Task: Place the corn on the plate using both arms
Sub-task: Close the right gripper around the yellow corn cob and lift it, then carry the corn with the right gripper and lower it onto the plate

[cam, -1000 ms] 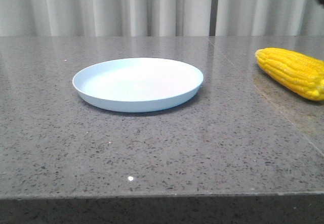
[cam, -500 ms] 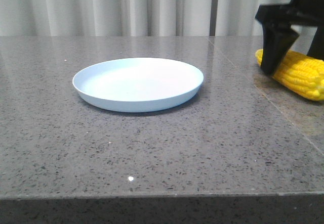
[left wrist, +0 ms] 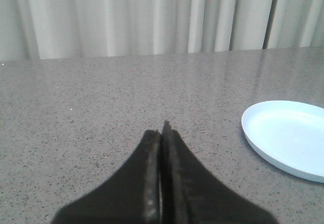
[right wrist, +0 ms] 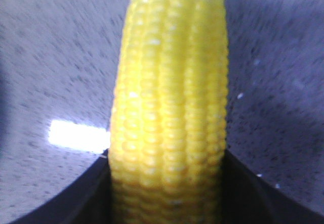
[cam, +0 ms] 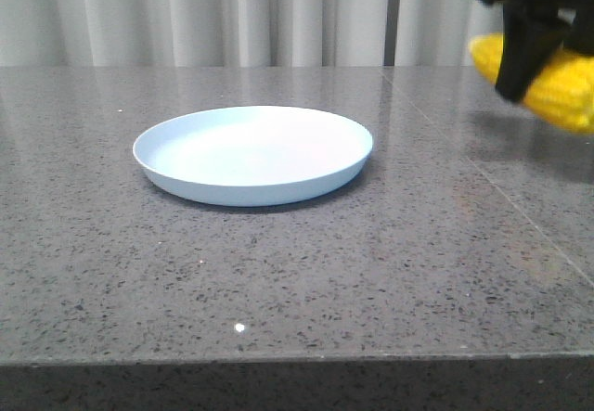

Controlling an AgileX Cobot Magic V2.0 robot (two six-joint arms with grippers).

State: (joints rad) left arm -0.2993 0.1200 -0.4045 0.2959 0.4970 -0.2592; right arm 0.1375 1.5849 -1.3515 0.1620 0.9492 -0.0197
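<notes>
Next, I release the yellow corn from my right gripper on the half of the pale blue plate nearer the seam [cam: 297, 131].
The pale blue plate [cam: 252, 154] sits empty on the grey speckled table, left of centre in the front view; its edge also shows in the left wrist view [left wrist: 288, 135]. My right gripper [cam: 529, 63] is shut on the yellow corn [cam: 560, 91] at the far right and holds it above the table. In the right wrist view the corn [right wrist: 169, 107] fills the space between the two black fingers [right wrist: 76, 204]. My left gripper [left wrist: 162, 138] is shut and empty, high over the table to the left of the plate; it is out of the front view.
The grey stone table [cam: 297, 272] has its front edge near the bottom of the front view. A seam [cam: 483, 170] runs across it to the right of the plate. Pale curtains [cam: 232, 12] hang behind.
My right gripper came down onto the corn, closed on it and lifted it off the table. The plate has not moved.
</notes>
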